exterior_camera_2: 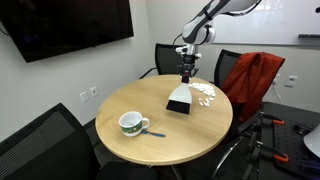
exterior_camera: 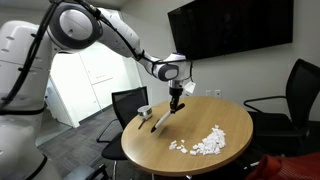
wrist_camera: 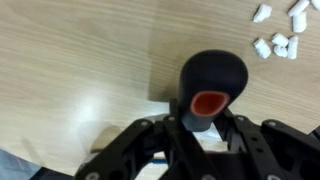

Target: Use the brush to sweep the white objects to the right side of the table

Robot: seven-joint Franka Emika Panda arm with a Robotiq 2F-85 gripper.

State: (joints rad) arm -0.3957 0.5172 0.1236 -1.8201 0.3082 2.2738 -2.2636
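Observation:
My gripper will let go of the brush on the table (exterior_camera: pixel 173 137), beside the few stray white objects that are nearest the cup.
My gripper (exterior_camera: pixel 176 99) is shut on the brush's dark handle (wrist_camera: pixel 211 85), whose end shows a reddish hole in the wrist view. The brush (exterior_camera_2: pixel 180 99) hangs with its wide pale head (exterior_camera: pixel 162 120) just above the round light-brown table (exterior_camera: pixel 190 160), handle up. The white objects (exterior_camera: pixel 207 143) (exterior_camera_2: pixel 204 92) lie in a loose pile on the table, apart from the brush head. In an exterior view they sit just beyond the brush. A few white bits (wrist_camera: pixel 280 40) show at the top right of the wrist view.
A white patterned cup (exterior_camera_2: pixel 130 123) with a blue pen sits on the table. Black office chairs (exterior_camera: pixel 285 100) ring the table; one carries a red jacket (exterior_camera_2: pixel 250 78). A wall screen (exterior_camera: pixel 230 35) hangs behind.

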